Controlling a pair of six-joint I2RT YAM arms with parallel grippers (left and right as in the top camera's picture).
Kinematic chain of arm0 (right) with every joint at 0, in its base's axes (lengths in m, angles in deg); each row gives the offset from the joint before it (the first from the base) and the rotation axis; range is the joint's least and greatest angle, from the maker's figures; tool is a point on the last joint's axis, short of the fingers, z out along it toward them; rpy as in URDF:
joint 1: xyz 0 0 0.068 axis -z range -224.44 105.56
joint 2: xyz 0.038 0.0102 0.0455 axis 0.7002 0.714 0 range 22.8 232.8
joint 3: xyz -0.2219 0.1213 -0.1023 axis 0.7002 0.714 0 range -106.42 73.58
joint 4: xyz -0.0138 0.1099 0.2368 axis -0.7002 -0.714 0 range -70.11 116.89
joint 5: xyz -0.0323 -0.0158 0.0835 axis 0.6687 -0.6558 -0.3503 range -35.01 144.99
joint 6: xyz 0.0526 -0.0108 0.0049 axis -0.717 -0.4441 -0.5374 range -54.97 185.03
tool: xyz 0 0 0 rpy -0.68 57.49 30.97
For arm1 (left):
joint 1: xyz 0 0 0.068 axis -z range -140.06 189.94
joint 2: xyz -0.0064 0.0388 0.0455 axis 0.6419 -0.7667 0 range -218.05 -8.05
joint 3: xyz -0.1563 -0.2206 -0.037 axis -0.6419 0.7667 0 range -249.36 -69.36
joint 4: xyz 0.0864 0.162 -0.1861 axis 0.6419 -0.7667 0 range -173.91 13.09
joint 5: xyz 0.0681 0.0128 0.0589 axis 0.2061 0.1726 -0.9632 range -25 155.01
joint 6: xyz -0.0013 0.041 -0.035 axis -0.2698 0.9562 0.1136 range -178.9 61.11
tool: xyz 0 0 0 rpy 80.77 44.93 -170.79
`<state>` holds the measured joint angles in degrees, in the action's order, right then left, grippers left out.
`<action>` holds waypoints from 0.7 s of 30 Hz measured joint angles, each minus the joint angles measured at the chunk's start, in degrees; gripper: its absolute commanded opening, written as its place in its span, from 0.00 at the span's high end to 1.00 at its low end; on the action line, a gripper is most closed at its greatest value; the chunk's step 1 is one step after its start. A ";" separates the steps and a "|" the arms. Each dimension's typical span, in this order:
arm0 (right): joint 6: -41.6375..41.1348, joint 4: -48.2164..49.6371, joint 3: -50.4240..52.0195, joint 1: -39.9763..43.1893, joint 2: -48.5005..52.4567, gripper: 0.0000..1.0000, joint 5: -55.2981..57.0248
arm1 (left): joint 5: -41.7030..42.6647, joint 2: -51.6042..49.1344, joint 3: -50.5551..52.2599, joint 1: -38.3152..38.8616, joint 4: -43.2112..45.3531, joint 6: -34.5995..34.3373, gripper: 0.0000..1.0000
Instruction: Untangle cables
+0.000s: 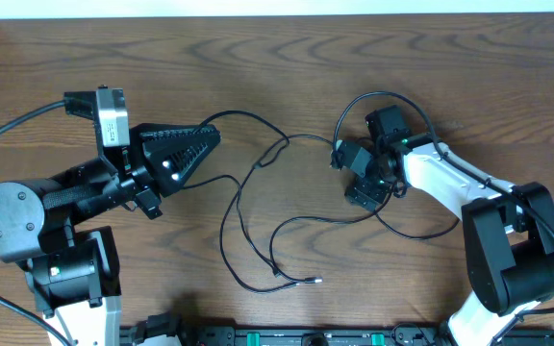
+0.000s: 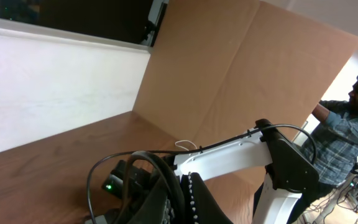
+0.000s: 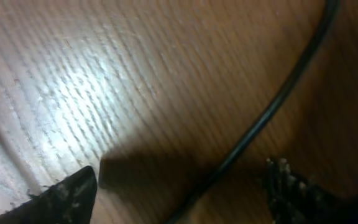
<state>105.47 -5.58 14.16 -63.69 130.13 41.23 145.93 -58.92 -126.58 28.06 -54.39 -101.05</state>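
Note:
The loose cable crosses the cable in my left gripper, so next my right gripper takes hold of the part of the loose cable [image 3: 253, 130] to the right of that cable and pulls it away.
Thin black cables [image 1: 258, 163] lie looped and crossed at mid-table, one small plug end [image 1: 311, 282] pointing to the right. My left gripper [image 1: 213, 133] is shut, and a black cable [image 1: 258, 121] runs right from its tip. In the left wrist view that cable [image 2: 114, 160] arches over and drops between the closed fingers of the left gripper [image 2: 182, 186]. My right gripper [image 1: 358, 176] hangs open, low over the cables' right end. In the right wrist view a black cable [image 3: 272, 106] crosses the wood diagonally between the spread tips of the right gripper [image 3: 179, 193], untouched.
The right arm's thicker black lead [image 1: 392, 96] loops behind its wrist. A tan cardboard wall [image 2: 241, 74] stands beyond the table, and a person [image 2: 353, 118] is at the far right. A black rail [image 1: 287, 336] runs along the front edge.

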 measured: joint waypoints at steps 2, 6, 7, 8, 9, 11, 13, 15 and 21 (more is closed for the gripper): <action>0.07 0.57 0.04 0.07 0.02 0.01 -1.95 | 0.02 0.00 0.00 0.00 0.00 0.00 0.92; 0.39 1.77 0.59 0.31 0.11 0.01 -7.37 | 0.07 -0.02 0.00 0.00 0.00 0.00 0.93; 0.42 2.27 0.68 0.39 0.24 0.04 -8.87 | 0.04 -0.02 0.00 0.00 0.00 0.00 0.93; 0.46 2.54 0.72 0.44 0.35 0.08 -9.84 | 0.07 -0.02 0.00 0.00 0.00 0.00 0.93; 0.68 2.71 0.74 0.44 0.55 0.18 -11.13 | 0.07 -0.02 0.00 0.00 0.00 0.00 0.92; 0.74 2.89 0.94 0.39 0.96 0.50 -13.64 | 0.17 -0.02 0.00 0.00 0.00 0.00 0.93; 0.79 2.86 1.40 0.37 1.38 0.63 -15.74 | 0.20 -0.02 0.00 0.00 0.00 0.00 0.93; 0.39 2.34 1.75 0.37 1.77 0.72 -17.62 | 0.20 -0.02 0.02 0.00 0.00 0.00 0.93; -2.43 2.71 2.21 0.44 2.21 0.99 -19.02 | 0.20 -0.02 0.00 0.00 0.00 0.00 0.93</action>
<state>103.05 -2.87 16.37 -63.25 132.34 22.22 146.13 -58.94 -126.58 28.06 -54.39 -101.05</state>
